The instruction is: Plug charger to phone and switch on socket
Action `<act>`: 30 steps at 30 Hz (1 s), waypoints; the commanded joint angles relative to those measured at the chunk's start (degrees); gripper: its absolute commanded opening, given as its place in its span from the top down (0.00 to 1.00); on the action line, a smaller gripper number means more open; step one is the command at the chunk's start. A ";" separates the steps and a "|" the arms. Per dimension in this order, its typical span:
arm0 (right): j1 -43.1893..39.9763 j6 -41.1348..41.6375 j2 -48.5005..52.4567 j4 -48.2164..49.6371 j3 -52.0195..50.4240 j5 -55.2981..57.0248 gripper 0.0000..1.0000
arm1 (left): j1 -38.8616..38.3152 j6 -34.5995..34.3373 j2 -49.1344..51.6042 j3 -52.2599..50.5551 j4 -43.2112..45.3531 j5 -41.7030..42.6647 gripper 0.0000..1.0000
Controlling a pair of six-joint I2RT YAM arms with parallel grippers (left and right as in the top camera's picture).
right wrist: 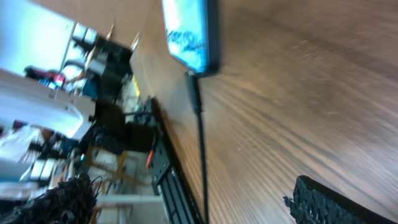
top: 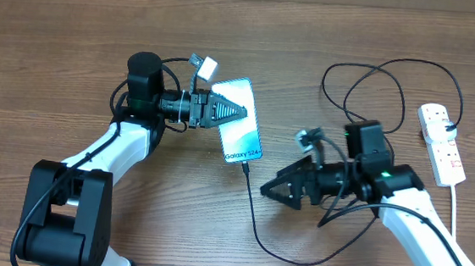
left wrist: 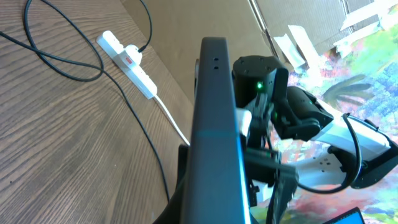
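The connector is only shallowly in at the phone's bottom edge, so my right gripper will hold the connector's body (top: 246, 168) and push it in while my left gripper keeps the phone steady.
The phone (top: 242, 138) is held above the wooden table with its "Galaxy S24+" screen up. My left gripper (top: 236, 112) is shut on its top end; in the left wrist view the phone (left wrist: 214, 118) stands edge-on between the jaws. The charger cable (top: 253, 212) runs from the phone's bottom edge in a loop to the socket strip (top: 442, 147). Its connector tip (right wrist: 194, 87) sits against the phone's bottom edge (right wrist: 189, 37). My right gripper (top: 277, 190) is open and empty, just right of the cable and below the phone. The strip's red switches (left wrist: 129, 60) show.
The cable's slack loops over the table behind my right arm (top: 377, 84). The strip's thick white cord (top: 455, 201) runs toward the front right. The table's front rail (right wrist: 168, 174) lies close to the cable.
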 commanded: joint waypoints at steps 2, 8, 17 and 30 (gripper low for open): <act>4.87 -0.02 2.43 3.63 -0.07 -1.49 0.01 | 0.46 0.22 -0.35 0.02 0.42 0.52 0.95; 7.72 4.63 5.25 10.60 -0.07 4.26 0.08 | 0.46 0.24 -0.35 0.02 0.39 0.52 0.96; 8.92 13.27 6.60 17.68 -0.07 6.47 0.28 | 0.46 0.24 -0.35 0.02 0.42 0.52 0.95; 9.57 15.47 7.02 18.29 -0.07 6.40 0.65 | 0.46 0.24 -0.35 0.02 0.42 0.33 0.96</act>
